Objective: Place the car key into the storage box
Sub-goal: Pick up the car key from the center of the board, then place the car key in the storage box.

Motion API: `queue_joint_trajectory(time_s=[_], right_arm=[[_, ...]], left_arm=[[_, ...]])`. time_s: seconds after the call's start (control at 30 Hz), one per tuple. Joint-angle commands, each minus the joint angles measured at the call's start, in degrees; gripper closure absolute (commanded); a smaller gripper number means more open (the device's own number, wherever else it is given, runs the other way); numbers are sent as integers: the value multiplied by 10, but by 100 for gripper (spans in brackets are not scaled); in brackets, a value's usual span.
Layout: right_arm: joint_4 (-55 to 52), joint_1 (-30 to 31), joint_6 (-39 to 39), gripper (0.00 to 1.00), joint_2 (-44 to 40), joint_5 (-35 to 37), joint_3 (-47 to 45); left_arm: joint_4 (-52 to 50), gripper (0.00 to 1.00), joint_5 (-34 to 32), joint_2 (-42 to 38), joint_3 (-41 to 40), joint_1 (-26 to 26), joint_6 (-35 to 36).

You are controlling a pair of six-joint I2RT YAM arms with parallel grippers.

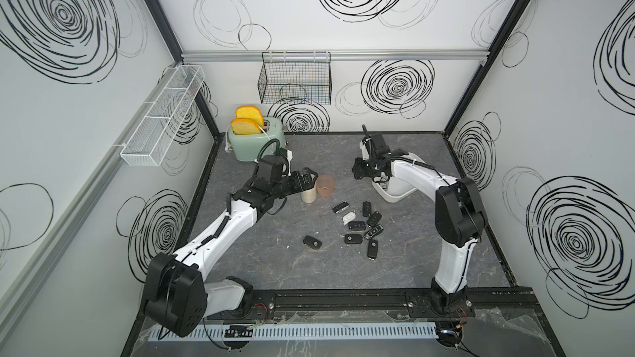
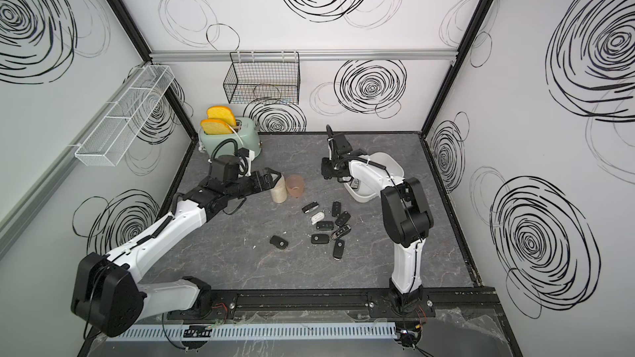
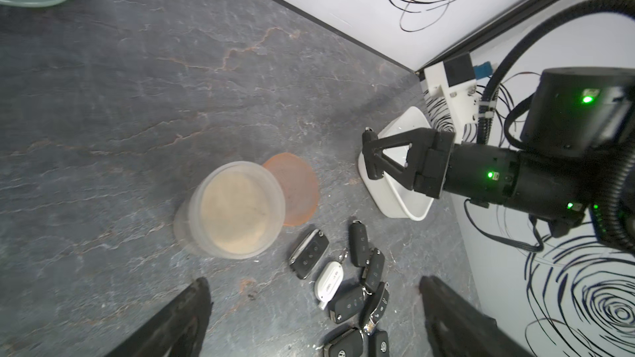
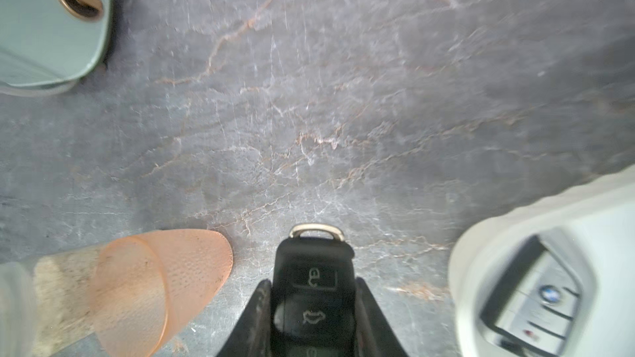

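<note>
The robot's right gripper needs to release the black car key beside the silver key fob in the storage box (image 1: 395, 185) (image 4: 618, 320).
My right gripper (image 4: 312, 283) is shut on a black car key (image 4: 311, 269), whose button face and metal ring stick out past the fingertips. In both top views this gripper (image 1: 359, 175) (image 2: 326, 173) hangs above the table just beside the storage box, on its middle-of-table side. The storage box (image 1: 395, 192) (image 2: 386, 163) (image 4: 498, 235) is a white tub at the right, and one silver key fob (image 4: 546, 298) lies inside. Several more keys (image 1: 360, 224) (image 3: 357, 286) lie in a pile mid-table. My left gripper (image 1: 311, 176) (image 3: 314, 283) is open and holds nothing, over a clear cup.
A clear cup of sandy material (image 1: 308, 195) stands beside an orange cup (image 1: 325, 185). A mint toaster (image 1: 256, 142) holding bread slices sits at the back left. One key (image 1: 312, 242) lies apart from the pile. A black wire basket (image 1: 295, 78) and a white mesh rack (image 1: 161, 118) hang on the walls.
</note>
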Motion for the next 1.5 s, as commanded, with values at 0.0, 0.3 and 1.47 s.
queue_joint_trajectory(time_s=[0.0, 0.3, 1.47], right_arm=[[3, -29, -37, 72, -41, 9, -10], [0, -110, -58, 72, -85, 62, -67], [23, -154, -63, 65, 36, 91, -117]], left_arm=[[-3, 2, -6, 28, 46, -27, 18], [-31, 2, -7, 107, 123, -81, 52], [-62, 2, -42, 53, 75, -96, 57]])
